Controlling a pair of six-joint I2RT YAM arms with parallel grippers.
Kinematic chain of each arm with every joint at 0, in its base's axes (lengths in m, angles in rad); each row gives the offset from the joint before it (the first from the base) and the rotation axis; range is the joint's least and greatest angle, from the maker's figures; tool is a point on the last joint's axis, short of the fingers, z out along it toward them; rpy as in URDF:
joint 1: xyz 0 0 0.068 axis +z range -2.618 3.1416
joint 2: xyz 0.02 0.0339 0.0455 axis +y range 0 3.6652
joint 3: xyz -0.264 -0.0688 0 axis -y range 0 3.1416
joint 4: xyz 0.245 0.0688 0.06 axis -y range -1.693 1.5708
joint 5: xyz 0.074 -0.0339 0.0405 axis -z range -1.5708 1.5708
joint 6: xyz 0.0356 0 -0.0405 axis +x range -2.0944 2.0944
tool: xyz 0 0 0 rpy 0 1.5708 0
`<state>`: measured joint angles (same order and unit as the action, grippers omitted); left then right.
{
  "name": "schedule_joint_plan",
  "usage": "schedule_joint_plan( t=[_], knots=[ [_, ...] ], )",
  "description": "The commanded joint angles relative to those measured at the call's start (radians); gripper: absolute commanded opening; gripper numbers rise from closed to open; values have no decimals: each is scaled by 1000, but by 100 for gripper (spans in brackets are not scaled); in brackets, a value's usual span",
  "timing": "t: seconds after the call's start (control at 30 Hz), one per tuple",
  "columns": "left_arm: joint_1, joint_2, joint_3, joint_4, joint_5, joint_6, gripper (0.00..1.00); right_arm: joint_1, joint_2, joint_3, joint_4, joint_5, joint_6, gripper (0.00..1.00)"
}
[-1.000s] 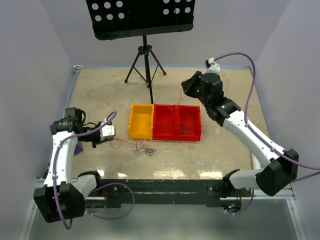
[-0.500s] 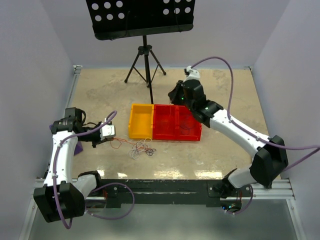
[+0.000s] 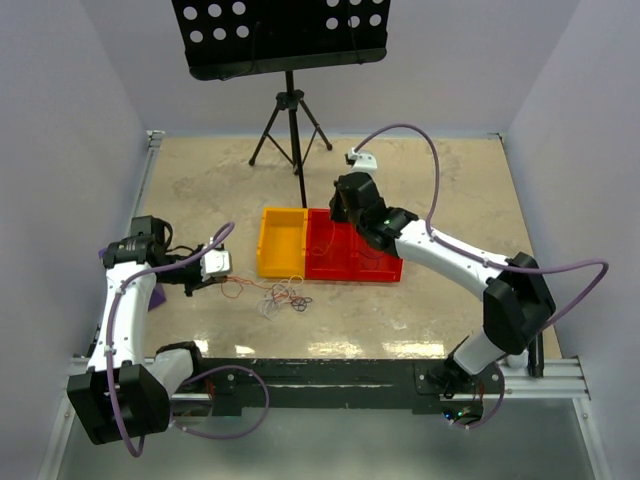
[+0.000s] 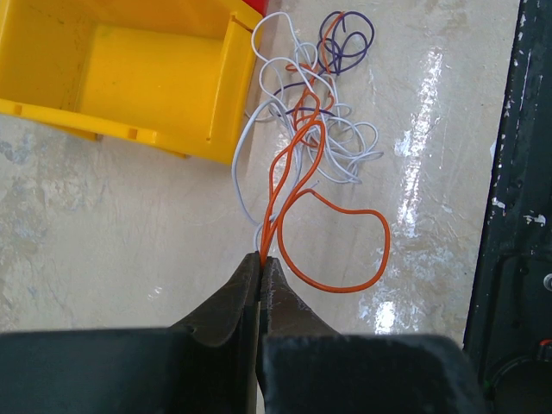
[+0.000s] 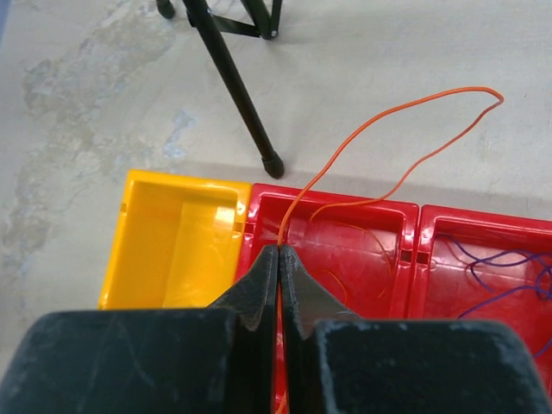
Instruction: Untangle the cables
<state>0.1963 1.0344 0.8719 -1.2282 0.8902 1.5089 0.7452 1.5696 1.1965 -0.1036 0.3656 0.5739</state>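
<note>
The orange cable's loop pokes out beyond the red bin's back rim, so the robot's right gripper should open and take the orange cable nearer that loop (image 5: 385, 198).
A small tangle of orange, white and purple cables (image 3: 285, 296) lies on the table in front of the yellow bin (image 3: 282, 243); it also shows in the left wrist view (image 4: 315, 112). My left gripper (image 4: 261, 259) is shut on an orange cable (image 4: 332, 250) that runs into the tangle. My right gripper (image 5: 279, 250) is shut on another orange cable (image 5: 388, 116) and holds it above the left red bin (image 5: 392, 220). In the top view the right gripper (image 3: 340, 212) hovers over that red bin (image 3: 330, 262). The left gripper (image 3: 222, 276) sits left of the tangle.
A second red bin (image 3: 380, 245) on the right holds purple wires (image 5: 509, 259). A black tripod stand (image 3: 290, 125) with a perforated black plate stands behind the bins; one leg (image 5: 237, 86) is close to the bins. The table's black front rail (image 4: 526, 216) lies beside the tangle.
My right arm has swung left and forward from the back right, carrying the orange cable to above the left red bin. The left arm and the tangle have not moved.
</note>
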Motion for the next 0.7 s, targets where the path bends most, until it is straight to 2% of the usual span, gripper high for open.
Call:
schedule_joint_plan(
  t=[0.0,0.4,0.67],
  knots=[
    [6,3,-1,12,33,13,0,16,41,-5,18,47,-43,0],
    [6,1,-8,15,29,11,0,63,191,-32,12,124,-40,0],
    [5,4,-7,18,30,10,0,63,271,-9,16,105,-32,0]
  ],
)
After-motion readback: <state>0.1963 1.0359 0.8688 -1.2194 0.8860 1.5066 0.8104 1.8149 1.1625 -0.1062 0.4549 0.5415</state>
